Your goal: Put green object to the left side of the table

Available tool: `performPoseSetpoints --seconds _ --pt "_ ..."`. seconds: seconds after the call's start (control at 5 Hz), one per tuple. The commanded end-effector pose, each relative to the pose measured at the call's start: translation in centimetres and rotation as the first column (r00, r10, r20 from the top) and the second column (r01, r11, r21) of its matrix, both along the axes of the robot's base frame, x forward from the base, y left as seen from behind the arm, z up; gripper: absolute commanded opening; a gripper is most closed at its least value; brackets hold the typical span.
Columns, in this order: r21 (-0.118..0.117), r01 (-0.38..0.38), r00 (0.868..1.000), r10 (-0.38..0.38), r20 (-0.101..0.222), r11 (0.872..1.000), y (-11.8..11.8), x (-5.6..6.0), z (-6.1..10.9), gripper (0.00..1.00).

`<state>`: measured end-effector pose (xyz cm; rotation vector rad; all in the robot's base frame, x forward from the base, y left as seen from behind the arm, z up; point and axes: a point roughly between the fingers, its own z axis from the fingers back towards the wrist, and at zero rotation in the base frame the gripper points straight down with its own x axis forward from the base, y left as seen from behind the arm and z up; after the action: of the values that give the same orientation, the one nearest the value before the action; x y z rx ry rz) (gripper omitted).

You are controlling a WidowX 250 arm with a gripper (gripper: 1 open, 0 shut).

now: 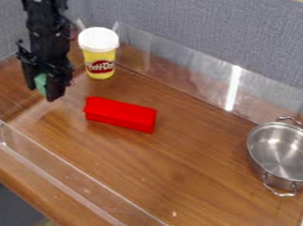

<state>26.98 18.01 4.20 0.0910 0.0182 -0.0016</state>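
Next, I let go of the green object with my gripper on the table's bare wood [54,96] beside the red block, toward the acrylic wall.
My black gripper [44,85] hangs straight down over the left part of the brown wooden table [176,171], close to its surface. Its jaws are shut on the green object [39,78], a small light-green cube that shows only partly between the dark fingers. Whether the cube touches the wood cannot be told.
A yellow tub with a white lid [98,54] stands just right of the gripper at the back. A red rectangular block [121,115] lies to the gripper's lower right. A metal pot [284,155] sits at the far right. Clear acrylic walls edge the table.
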Motion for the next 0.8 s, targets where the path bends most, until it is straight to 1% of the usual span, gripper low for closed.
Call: performPoseSetpoints --seconds 0.0,0.4,0.6 --pt "0.020 0.003 0.999 -0.004 0.037 1.000 -0.3 0.6 0.7 0.00" --pt "0.032 -0.005 0.998 0.003 0.063 0.999 -0.4 0.6 1.2 0.00" --pt "0.039 -0.007 0.996 0.004 0.085 0.999 -0.3 0.5 1.9 0.00"
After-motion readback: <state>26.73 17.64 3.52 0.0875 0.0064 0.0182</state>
